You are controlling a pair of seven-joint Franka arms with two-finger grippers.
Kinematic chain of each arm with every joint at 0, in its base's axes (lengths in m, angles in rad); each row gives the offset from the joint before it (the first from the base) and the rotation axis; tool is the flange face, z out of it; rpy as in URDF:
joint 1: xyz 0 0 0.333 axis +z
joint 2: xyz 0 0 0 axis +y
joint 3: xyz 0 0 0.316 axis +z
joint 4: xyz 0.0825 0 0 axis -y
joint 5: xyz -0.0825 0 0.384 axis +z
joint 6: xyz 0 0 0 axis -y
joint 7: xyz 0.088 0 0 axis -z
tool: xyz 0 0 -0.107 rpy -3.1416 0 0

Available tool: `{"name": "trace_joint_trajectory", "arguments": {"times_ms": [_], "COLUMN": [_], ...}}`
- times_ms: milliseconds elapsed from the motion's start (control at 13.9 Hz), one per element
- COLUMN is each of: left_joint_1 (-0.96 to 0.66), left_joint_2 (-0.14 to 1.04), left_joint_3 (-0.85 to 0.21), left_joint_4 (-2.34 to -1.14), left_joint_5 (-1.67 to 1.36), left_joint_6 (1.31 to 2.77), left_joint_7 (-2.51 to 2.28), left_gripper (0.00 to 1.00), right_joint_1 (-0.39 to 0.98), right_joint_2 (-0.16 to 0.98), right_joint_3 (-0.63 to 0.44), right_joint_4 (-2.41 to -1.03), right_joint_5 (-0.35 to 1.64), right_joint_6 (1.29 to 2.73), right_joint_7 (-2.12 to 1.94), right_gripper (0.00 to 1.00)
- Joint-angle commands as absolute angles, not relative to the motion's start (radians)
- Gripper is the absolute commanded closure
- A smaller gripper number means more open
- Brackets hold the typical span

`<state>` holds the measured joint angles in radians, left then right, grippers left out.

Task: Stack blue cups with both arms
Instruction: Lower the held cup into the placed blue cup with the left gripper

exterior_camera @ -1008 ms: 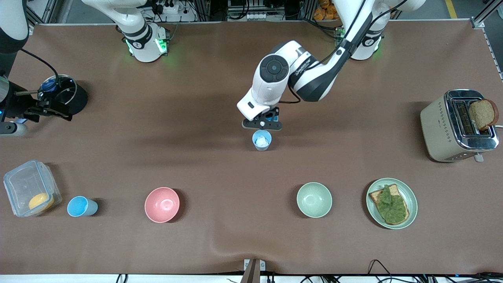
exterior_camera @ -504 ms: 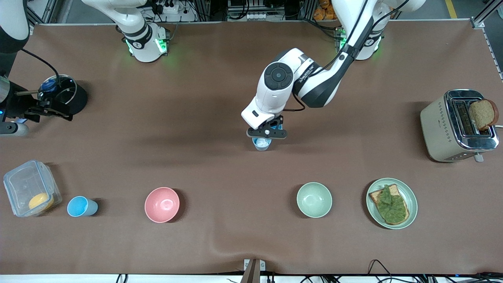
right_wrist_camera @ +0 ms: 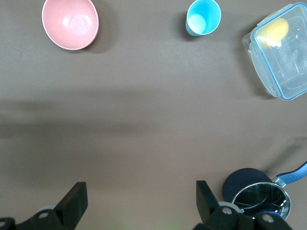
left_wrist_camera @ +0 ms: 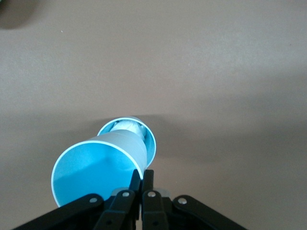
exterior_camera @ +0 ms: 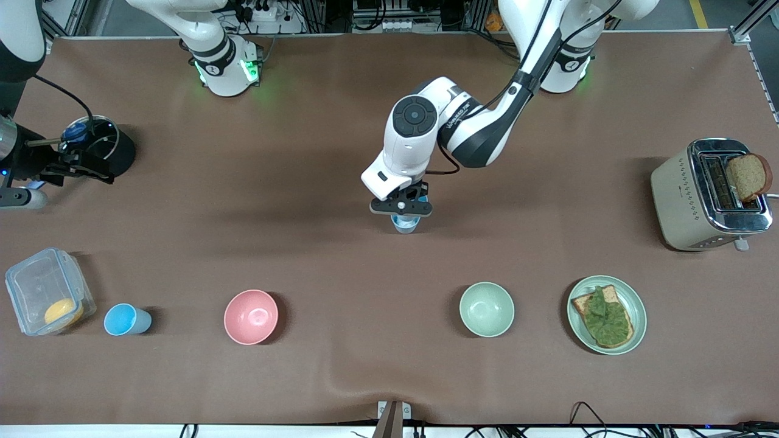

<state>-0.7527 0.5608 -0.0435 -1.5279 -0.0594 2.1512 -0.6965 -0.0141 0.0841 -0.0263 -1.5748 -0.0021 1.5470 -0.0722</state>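
My left gripper has the sky-blue cup. It will let go of it inside the pale blue cup [exterior_camera: 406, 219] [left_wrist_camera: 130, 133] standing in the middle of the table.
My left gripper [exterior_camera: 401, 208] is shut on the rim of a sky-blue cup [left_wrist_camera: 96, 167], pinching the wall between its fingertips [left_wrist_camera: 142, 176]. It holds this cup tilted just above a pale blue cup [exterior_camera: 405, 224] with a white bit inside, which stands mid-table and shows in the left wrist view [left_wrist_camera: 149, 143]. Another sky-blue cup [exterior_camera: 126, 320] stands near the front camera at the right arm's end, also in the right wrist view [right_wrist_camera: 203, 17]. My right gripper [exterior_camera: 79, 169] is open and empty [right_wrist_camera: 141, 191], waiting over the table beside a black pot.
A black pot [exterior_camera: 109, 149] stands at the right arm's end. A clear lidded container [exterior_camera: 36, 286] sits beside the sky-blue cup. A pink bowl [exterior_camera: 251, 316], a pale green bowl [exterior_camera: 486, 309] and a plate [exterior_camera: 636, 307] with toast line the near side. A toaster [exterior_camera: 681, 201] stands at the left arm's end.
My left gripper has come down with the held cup over the pale blue cup and now covers most of it. The right arm has barely moved.
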Motion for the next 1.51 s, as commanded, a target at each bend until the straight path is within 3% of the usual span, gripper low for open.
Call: {"name": "trace_joint_trajectory", "arguments": {"times_ms": [0,720,864,936,1080,1224,1368,1440], "left_joint_1": [-0.782,-0.799,-0.799,-0.799,-0.798,-0.798,-0.793,-0.792], "left_joint_2": [0.597,0.618,0.620,0.620,0.618,0.617,0.597,0.577], "left_joint_3": [-0.021,0.000,0.006,0.006,0.006,0.006,0.008,0.012], "left_joint_4": [-1.485,-1.491,-1.494,-1.494,-1.496,-1.496,-1.497,-1.502], "left_joint_5": [-0.077,-0.074,-0.074,-0.074,-0.072,-0.072,-0.071,-0.069], "left_joint_6": [2.152,2.166,2.166,2.169,2.174,2.174,2.174,2.171], "left_joint_7": [-0.709,-0.706,-0.703,-0.703,-0.703,-0.701,-0.701,-0.703], "left_gripper": [1.00,1.00,0.76,0.52,0.49,0.30,0.00,0.00], "right_joint_1": [-0.008,-0.011,-0.009,-0.011,-0.008,-0.008,-0.008,-0.009], "right_joint_2": [0.089,0.091,0.089,0.090,0.089,0.091,0.091,0.091], "right_joint_3": [-0.029,-0.029,-0.029,-0.029,-0.029,-0.029,-0.029,-0.029], "right_joint_4": [-1.557,-1.555,-1.555,-1.555,-1.555,-1.555,-1.555,-1.555], "right_joint_5": [-0.005,-0.005,-0.005,-0.005,-0.005,-0.005,-0.005,-0.005], "right_joint_6": [1.531,1.534,1.534,1.534,1.534,1.534,1.534,1.534], "right_joint_7": [-0.069,-0.072,-0.072,-0.072,-0.072,-0.072,-0.072,-0.072], "right_gripper": [0.00,0.00,0.00,0.00,0.00,0.00,0.00,0.00]}}
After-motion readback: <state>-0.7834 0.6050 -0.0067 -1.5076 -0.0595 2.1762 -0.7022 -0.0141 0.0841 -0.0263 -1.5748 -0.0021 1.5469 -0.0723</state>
